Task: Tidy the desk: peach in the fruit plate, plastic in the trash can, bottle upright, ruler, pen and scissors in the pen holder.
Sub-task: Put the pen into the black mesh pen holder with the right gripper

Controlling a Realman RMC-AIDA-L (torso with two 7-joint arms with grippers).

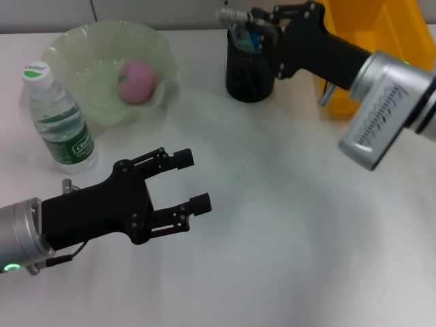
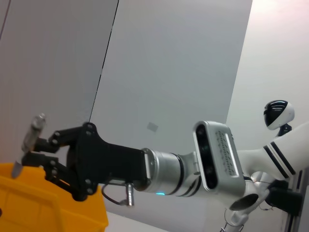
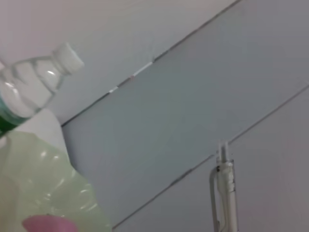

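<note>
I let go of the silver pen with my right gripper inside the black pen holder (image 1: 257,45), next to the items with blue handles.
My right gripper (image 1: 253,22) is shut on a silver pen (image 1: 230,14) just above the black pen holder (image 1: 248,76), which holds blue-handled items. The left wrist view shows that same right gripper (image 2: 37,149) holding the pen (image 2: 32,136); the right wrist view shows the pen (image 3: 225,192). The pink peach (image 1: 137,80) lies in the green fruit plate (image 1: 82,51). The water bottle (image 1: 56,117) stands upright at the table's left. My left gripper (image 1: 187,182) hovers open and empty over the near left of the table. The plastic is out of view.
A yellow bin (image 1: 381,30) stands at the back right, behind my right arm, and also shows as the yellow bin (image 2: 53,210) in the left wrist view. The white tabletop (image 1: 272,225) stretches between the two arms.
</note>
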